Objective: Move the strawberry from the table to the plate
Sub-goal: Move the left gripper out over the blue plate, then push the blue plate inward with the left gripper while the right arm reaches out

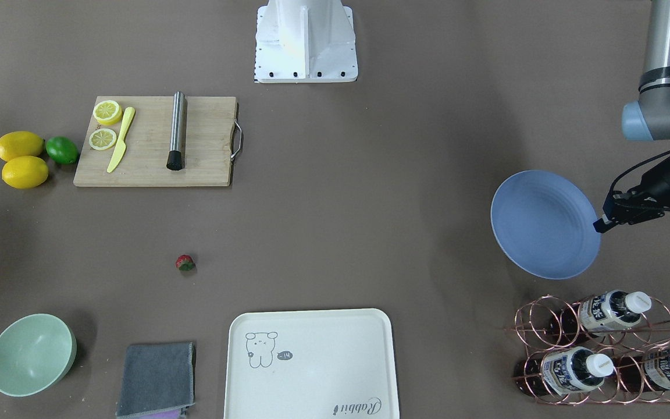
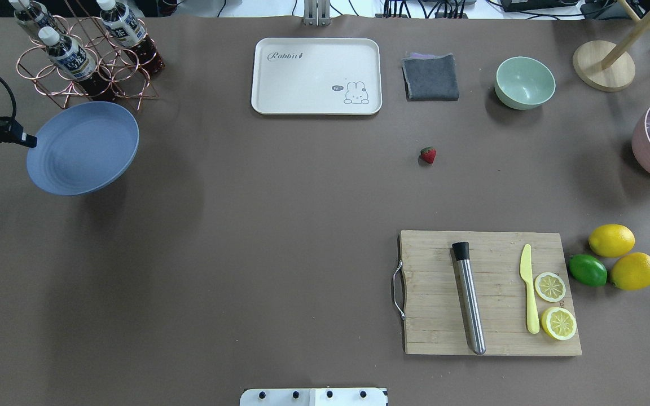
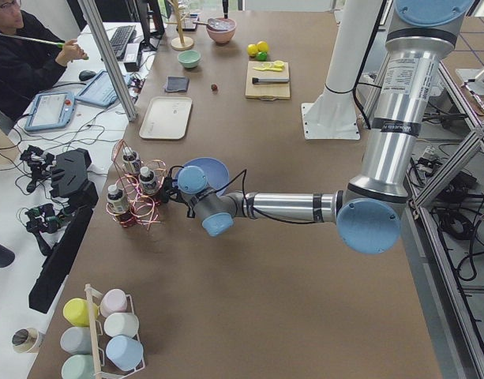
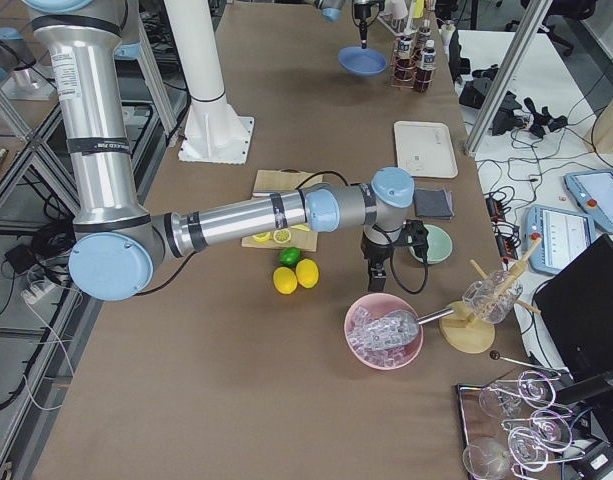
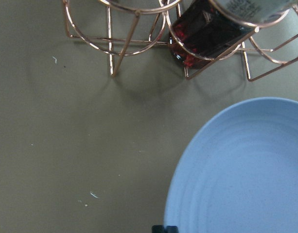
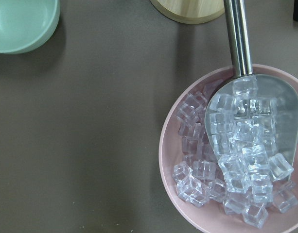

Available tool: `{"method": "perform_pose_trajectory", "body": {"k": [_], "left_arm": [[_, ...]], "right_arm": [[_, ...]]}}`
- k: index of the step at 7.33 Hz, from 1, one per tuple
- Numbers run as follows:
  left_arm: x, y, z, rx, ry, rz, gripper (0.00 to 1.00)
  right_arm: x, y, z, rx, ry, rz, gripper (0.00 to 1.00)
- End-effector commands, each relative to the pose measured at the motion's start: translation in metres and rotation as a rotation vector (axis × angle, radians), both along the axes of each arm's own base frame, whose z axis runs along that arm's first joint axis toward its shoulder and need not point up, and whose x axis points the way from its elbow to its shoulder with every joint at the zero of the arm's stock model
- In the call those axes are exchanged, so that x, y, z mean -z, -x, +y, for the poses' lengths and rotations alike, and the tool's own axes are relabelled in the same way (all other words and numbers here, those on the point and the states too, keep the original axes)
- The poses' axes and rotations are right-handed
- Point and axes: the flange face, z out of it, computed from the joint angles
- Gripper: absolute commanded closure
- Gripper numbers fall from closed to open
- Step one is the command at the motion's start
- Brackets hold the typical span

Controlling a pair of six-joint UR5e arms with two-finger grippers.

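Note:
Next, I let go of the blue plate with my left gripper on the table (image 1: pixel 306 179) next to the metal handle of the cutting board.
The small red strawberry (image 2: pixel 427 155) (image 1: pixel 185 263) lies alone on the grey-brown table (image 2: pixel 280 225), between the wooden cutting board and the mint-green bowl. The round blue plate (image 2: pixel 82 148) (image 1: pixel 544 224) (image 5: pixel 241 170) is at the table's far left, next to the bottle rack, and looks raised and tilted over its shadow. My left gripper (image 2: pixel 30 141) (image 1: pixel 599 223) is shut on the plate's outer rim. My right gripper (image 4: pixel 374 278) hangs by the pink bowl of ice at the right end, far from the strawberry. I cannot tell whether it is open or shut.
A cutting board (image 2: pixel 488 293) carries a steel muddler, a yellow knife and lemon halves, with lemons and a lime (image 2: pixel 587 270) beside it. A cream tray (image 2: pixel 316 76), a grey cloth (image 2: pixel 430 77) and a green bowl (image 2: pixel 525 82) line the far edge. A copper bottle rack (image 2: pixel 85 56) stands by the plate, and a pink ice bowl (image 6: pixel 226 160) holds a scoop.

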Motion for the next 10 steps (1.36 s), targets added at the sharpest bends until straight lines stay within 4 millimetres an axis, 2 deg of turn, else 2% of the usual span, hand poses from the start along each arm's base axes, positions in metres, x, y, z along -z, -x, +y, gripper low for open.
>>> {"method": "perform_pose_trajectory", "body": {"k": [1, 3, 4, 5, 6, 7, 8, 9, 10], "left_arm": [[0.056, -0.039, 0.011, 0.030, 0.081, 0.073, 1.00], [0.099, -0.118, 0.027, 0.072, 0.078, 0.064, 1.00], [0.137, -0.145, 0.019, 0.100, 0.083, 0.063, 1.00], [0.174, -0.181, 0.037, 0.100, 0.076, 0.028, 1.00], [0.225, -0.221, 0.061, 0.108, 0.090, -0.010, 1.00], [0.259, -0.257, 0.083, 0.137, 0.098, -0.020, 1.00], [0.268, -0.295, 0.116, 0.155, 0.084, -0.024, 1.00], [0.275, -0.321, 0.144, 0.158, 0.070, -0.022, 1.00], [0.277, -0.337, 0.163, 0.156, 0.073, -0.020, 1.00]], "right_arm": [[0.002, 0.000, 0.000, 0.000, -0.004, 0.001, 0.00], [0.012, 0.003, -0.007, 0.003, -0.024, -0.003, 0.00], [0.020, 0.016, -0.010, 0.024, -0.038, -0.005, 0.00], [0.036, 0.025, -0.020, 0.033, -0.115, -0.022, 0.00], [0.035, 0.040, -0.021, 0.034, -0.151, -0.038, 0.00], [0.027, 0.053, -0.024, 0.024, -0.162, -0.049, 0.00], [0.023, 0.069, -0.027, 0.017, -0.165, -0.064, 0.00], [0.027, 0.080, -0.030, -0.002, -0.142, -0.073, 0.00], [0.036, 0.088, -0.032, -0.017, -0.130, -0.081, 0.00]]}}
